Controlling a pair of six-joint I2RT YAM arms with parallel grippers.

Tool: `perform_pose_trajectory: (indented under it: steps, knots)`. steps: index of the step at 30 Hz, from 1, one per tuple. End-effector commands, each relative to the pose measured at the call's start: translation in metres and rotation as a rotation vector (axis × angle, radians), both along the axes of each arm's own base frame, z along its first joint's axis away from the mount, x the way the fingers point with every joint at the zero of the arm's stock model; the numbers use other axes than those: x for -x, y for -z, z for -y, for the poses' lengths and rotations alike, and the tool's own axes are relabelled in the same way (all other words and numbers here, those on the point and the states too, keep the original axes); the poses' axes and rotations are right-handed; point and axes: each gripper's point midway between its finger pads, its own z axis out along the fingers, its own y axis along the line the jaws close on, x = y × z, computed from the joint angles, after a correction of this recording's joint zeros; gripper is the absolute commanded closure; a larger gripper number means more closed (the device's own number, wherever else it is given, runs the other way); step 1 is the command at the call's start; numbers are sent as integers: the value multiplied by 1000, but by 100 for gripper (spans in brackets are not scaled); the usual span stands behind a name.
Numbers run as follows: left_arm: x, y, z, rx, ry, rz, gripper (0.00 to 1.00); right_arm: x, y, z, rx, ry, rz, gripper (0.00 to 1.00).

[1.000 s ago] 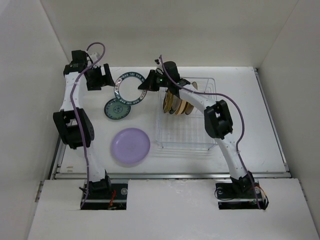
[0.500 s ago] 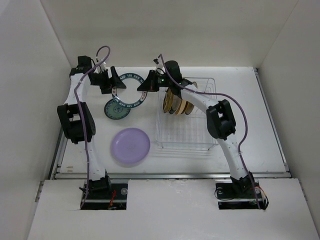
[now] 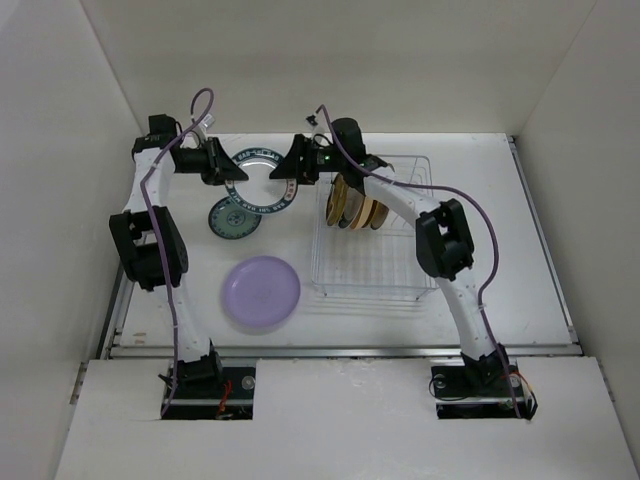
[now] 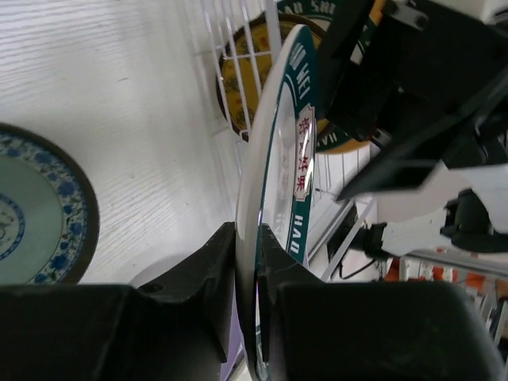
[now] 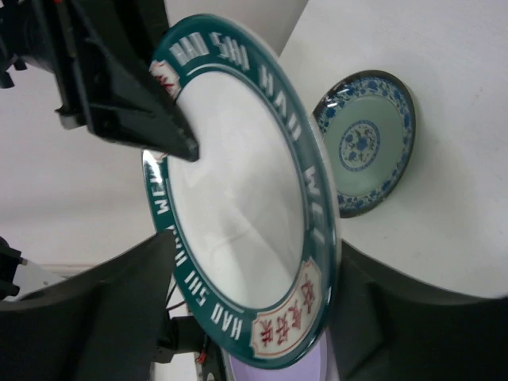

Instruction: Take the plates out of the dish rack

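Next, my left gripper lets go of the white plate so that it lies flat on the table (image 3: 202, 173), just behind the small teal patterned plate.
A white plate with a dark green lettered rim (image 3: 258, 180) is held on edge above the table, left of the dish rack (image 3: 370, 270). My left gripper (image 3: 232, 165) is shut on its left rim; in the left wrist view the fingers (image 4: 214, 262) pinch the plate's edge (image 4: 282, 143). At the plate's opposite side my right gripper (image 3: 290, 170) stands open, its fingers (image 5: 119, 302) spread wide either side of the plate (image 5: 238, 190). Brown-and-yellow plates (image 3: 352, 205) stand upright in the rack. A small teal patterned plate (image 3: 232, 218) and a lavender plate (image 3: 260, 292) lie flat on the table.
The rack's wire wall (image 4: 210, 32) is close to the right of the held plate. White enclosure walls stand behind and at both sides. The teal plate (image 5: 365, 143) lies right below the held plate.
My left gripper moved right to the plate's rim and shut on it. My right gripper, which was shut on the plate, has opened. The plate stays where it was.
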Motion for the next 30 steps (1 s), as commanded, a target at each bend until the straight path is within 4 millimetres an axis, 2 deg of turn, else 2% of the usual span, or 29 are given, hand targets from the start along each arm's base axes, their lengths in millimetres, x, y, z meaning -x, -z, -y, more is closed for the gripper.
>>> perform_pose_trajectory:
  steps: [1,2,3,4,5,6,8,9,10,11,12,13,15,16,18,21,24,27,29,30]
  knots:
    - [-9,-21,-30,-10,-146,15,100,19,-88,-9,-91,-23,200,18]
    - [-12,-23,-34,9,-194,-30,100,17,-96,-7,-85,4,200,13]
    - [-19,-24,-36,16,-202,-36,100,17,-108,-3,-85,27,220,0]
    - [-24,-25,-46,-11,-242,-30,100,14,-113,0,-72,58,232,0]
    - [-29,-21,-53,-23,-268,-41,100,-4,-120,8,-40,188,250,0]
    - [-33,-21,-56,-28,-293,-43,100,-8,-129,22,16,277,236,0]
    - [-53,-23,-83,-66,-398,10,100,-33,-139,53,118,498,301,0]
    - [-61,-18,-93,-66,-442,5,100,-33,-140,67,173,549,307,0]
    - [-70,-15,-103,-47,-508,-25,100,-28,-165,82,188,595,364,0]
    - [-84,-12,-129,-73,-601,1,100,-27,-173,93,210,630,388,0]
    - [-90,-7,-141,-68,-649,-7,100,-28,-174,104,248,672,402,0]
    - [-98,5,-153,-64,-691,-20,100,-18,-187,116,272,680,438,0]
    - [-115,10,-178,-72,-782,10,100,-9,-190,127,306,688,447,0]
    - [-121,18,-182,-77,-800,9,100,-5,-183,132,336,688,440,0]
    - [-136,34,-193,-88,-834,-2,100,9,-186,142,353,682,427,0]
    - [-157,56,-202,-69,-858,-33,100,30,-188,145,348,633,415,0]
    - [-162,81,-211,-88,-907,-81,100,48,-206,156,321,632,433,0]
    - [-164,95,-219,-137,-922,-90,100,61,-215,175,340,678,434,0]
    - [-163,104,-223,-163,-933,-102,100,67,-219,183,352,697,432,0]
    - [-164,111,-225,-173,-942,-115,100,71,-213,188,380,700,415,0]
